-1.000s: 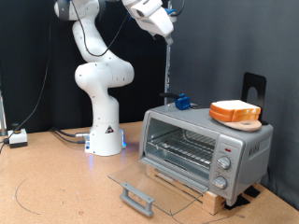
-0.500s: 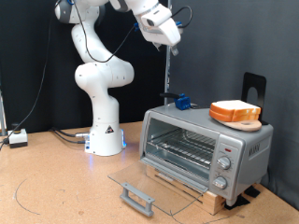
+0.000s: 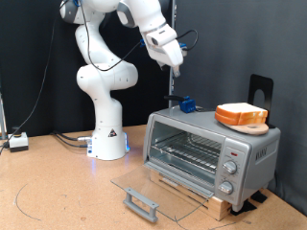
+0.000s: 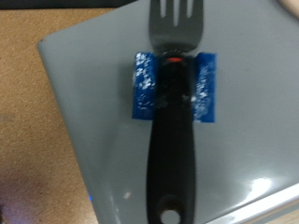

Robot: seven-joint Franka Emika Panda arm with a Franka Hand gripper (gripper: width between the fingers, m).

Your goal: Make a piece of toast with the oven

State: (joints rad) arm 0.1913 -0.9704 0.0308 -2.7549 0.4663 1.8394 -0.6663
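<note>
The blue holder [image 3: 186,104] [image 4: 174,87] at the upper end of the slotted spatula's black handle, beside the red mark, should be gripped next by my gripper.
The silver-grey oven [image 3: 213,151] stands at the exterior view's right with its glass door [image 3: 153,184] folded down flat and its wire rack bare. The piece of toast [image 3: 242,115], pale-faced with an orange-tan crust, lies on the oven's top, stacked with a second, similar slice. A black-handled fork [image 3: 173,86] lies flat across a blue holder [image 3: 185,103] on the oven's top. My gripper [image 3: 176,63] hangs well above the fork. The wrist view looks straight down onto the fork [image 4: 173,112], the blue holder [image 4: 145,86] and the oven's grey top [image 4: 93,65]; my fingers do not show there.
The robot's white base [image 3: 107,134] stands behind the oven to the exterior view's left. The door's grey bar handle [image 3: 141,203] juts out over the brown table [image 3: 58,192]. A black bracket [image 3: 261,88] rises behind the oven. A small white box [image 3: 17,142] lies at the far left.
My gripper has come down and to the exterior view's right, from high above the fork to a lower point above it. The fork, toast and oven have not moved.
</note>
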